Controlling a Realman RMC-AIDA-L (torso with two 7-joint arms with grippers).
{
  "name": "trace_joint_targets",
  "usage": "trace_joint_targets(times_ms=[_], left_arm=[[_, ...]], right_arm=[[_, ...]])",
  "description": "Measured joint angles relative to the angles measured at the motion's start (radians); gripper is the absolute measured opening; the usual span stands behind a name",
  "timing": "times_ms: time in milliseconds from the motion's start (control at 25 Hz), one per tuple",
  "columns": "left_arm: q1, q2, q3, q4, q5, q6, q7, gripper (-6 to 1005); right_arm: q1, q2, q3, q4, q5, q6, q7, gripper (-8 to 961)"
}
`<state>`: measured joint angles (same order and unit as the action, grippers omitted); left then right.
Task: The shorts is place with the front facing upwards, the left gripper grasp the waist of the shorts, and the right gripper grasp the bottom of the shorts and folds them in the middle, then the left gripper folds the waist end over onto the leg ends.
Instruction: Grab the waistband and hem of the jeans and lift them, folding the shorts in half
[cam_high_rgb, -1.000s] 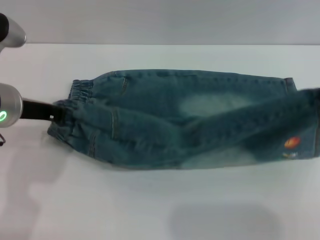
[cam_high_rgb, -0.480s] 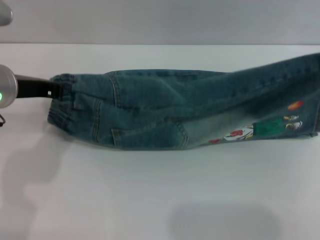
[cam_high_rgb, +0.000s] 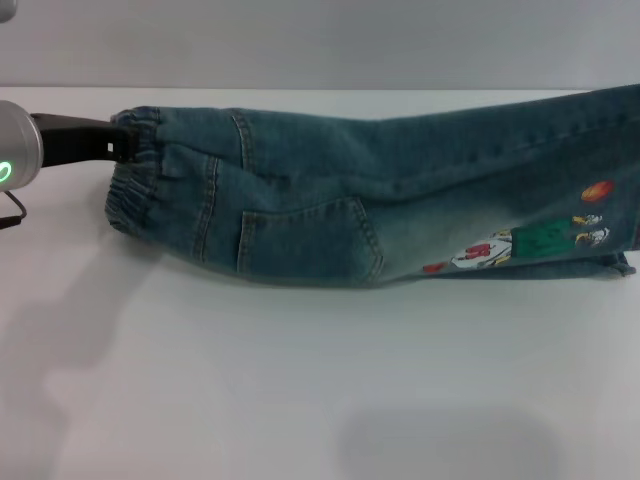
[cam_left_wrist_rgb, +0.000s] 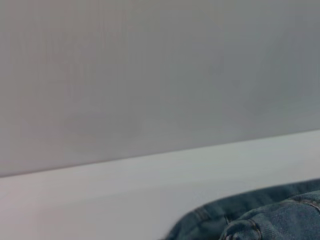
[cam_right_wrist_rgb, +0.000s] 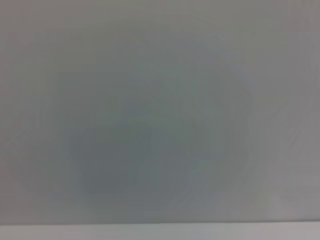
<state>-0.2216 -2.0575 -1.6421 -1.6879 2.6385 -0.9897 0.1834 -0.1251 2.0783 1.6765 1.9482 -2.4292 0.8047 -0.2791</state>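
Next, my right gripper lets go of the bottom of the shorts on the white table (cam_high_rgb: 613, 208) next to the cartoon patch. The shorts now rest partly on the table, being folded over along their length.
The blue denim shorts (cam_high_rgb: 340, 200) are being folded over along their length, partly resting on the white table, with a back pocket and the cartoon patch (cam_high_rgb: 520, 245) facing me. My left gripper (cam_high_rgb: 118, 140) is shut on the ruffled waist of the shorts (cam_high_rgb: 135, 180) at the far left, behind it the silver wrist with its green ring (cam_high_rgb: 12, 160). The bottom of the shorts (cam_high_rgb: 622, 262) reaches the picture's right edge, and the right gripper is out of view. In the left wrist view a fold of the shorts (cam_left_wrist_rgb: 265, 217) shows; the right wrist view shows only grey wall and a strip of the white table.
The white table (cam_high_rgb: 300, 390) lies beneath the shorts and carries the left arm's shadow at the left. A grey wall (cam_high_rgb: 320, 40) stands behind the table's far edge.
The left gripper has risen and moved away from me with the waist. The near side of the shorts has lifted off the table and turned, so the back pocket and cartoon patch now show.
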Motion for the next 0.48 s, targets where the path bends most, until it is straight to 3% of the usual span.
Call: trace_joint_targets(times_ms=[480], left_arm=[[-0.007, 0.0, 0.002, 0.038, -0.012, 0.07, 0.018, 62]], right_arm=[[0.024, -0.003, 0.007, -0.065, -0.002, -0.054, -0.009, -1]])
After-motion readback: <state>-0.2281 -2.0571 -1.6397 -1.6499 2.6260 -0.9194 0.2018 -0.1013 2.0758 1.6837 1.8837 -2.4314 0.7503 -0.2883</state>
